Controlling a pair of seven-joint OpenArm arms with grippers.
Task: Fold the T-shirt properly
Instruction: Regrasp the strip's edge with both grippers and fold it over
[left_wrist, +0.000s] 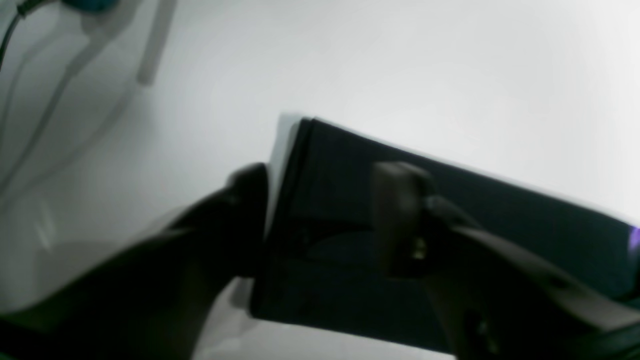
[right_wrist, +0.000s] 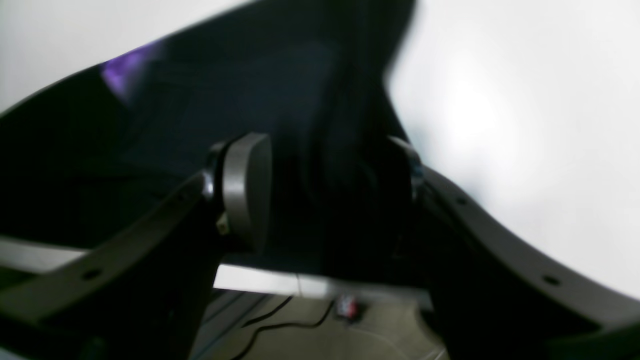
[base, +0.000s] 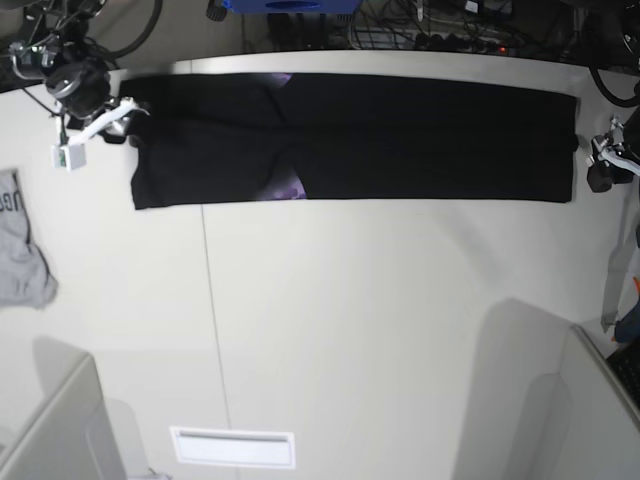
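Next, my left gripper takes the black T-shirt's end (base: 565, 150) to fold inward after both my grippers push the shirt farther outward, since it lies along the table's near side, close to my bases.
The black T-shirt (base: 400, 140) lies as one long flat strip along the table's near side, close to my bases, with a bit of purple print (base: 288, 187) showing at a fold. My right gripper (base: 118, 122) is at the strip's left end. In the right wrist view this gripper (right_wrist: 325, 185) has its jaws apart, with black cloth (right_wrist: 200, 90) lying between them. My left gripper (base: 598, 160) is at the strip's right end. The left wrist view shows it (left_wrist: 325, 220) open, its two fingers either side of the shirt's end edge (left_wrist: 500, 215).
A small grey garment (base: 20, 245) lies at the left edge of the white table (base: 380, 320). A white slotted plate (base: 232, 447) sits near the far edge. Grey box walls (base: 60, 430) rise at both far corners. Cables and gear crowd the near edge (base: 430, 30), by my bases.
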